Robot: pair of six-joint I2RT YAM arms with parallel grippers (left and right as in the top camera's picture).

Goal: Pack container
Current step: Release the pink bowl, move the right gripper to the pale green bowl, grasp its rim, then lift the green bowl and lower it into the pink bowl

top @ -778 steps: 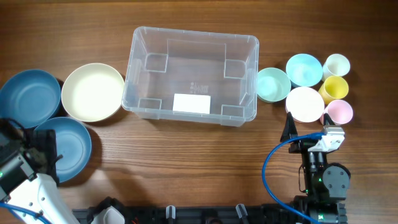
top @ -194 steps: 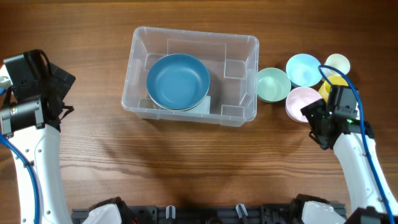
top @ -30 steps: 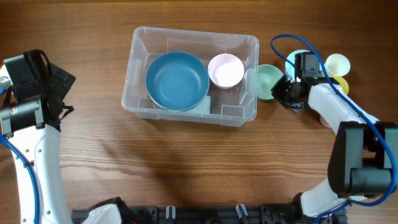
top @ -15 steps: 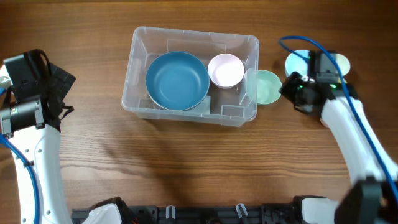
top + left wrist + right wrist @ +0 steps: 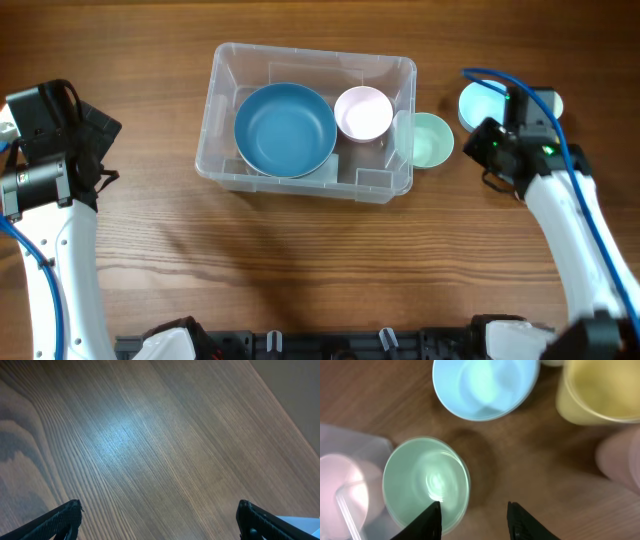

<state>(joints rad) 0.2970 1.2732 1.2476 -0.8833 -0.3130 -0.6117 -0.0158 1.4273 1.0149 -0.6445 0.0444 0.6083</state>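
Next, my right gripper goes to the green bowl's rim (image 5: 447, 157) (image 5: 462, 514) on the side facing away from the clear plastic container and closes there.
The clear plastic container (image 5: 385, 72) stands mid-table, holding a big blue bowl (image 5: 285, 130) and a small pink bowl (image 5: 363, 112). A green bowl (image 5: 432, 138) sits on the table against the container's right wall. My right gripper (image 5: 487, 150) hovers just right of it. In the right wrist view the right gripper (image 5: 475, 510) is partly open and holds nothing, its left finger over the green bowl's (image 5: 426, 482) rim. At the far left, my left gripper (image 5: 159, 510) stands wide open over bare wood.
A light blue bowl (image 5: 485, 385), a yellow cup (image 5: 600, 390) and a pink cup (image 5: 620, 460) stand right of the green bowl. A cream cup (image 5: 548, 98) shows partly behind my right arm. The container's corner (image 5: 340, 445) lies at the left edge.
My right gripper has partly closed and moved down to beside the green bowl. The green bowl stays beside the container. The left arm has risen and moved across.
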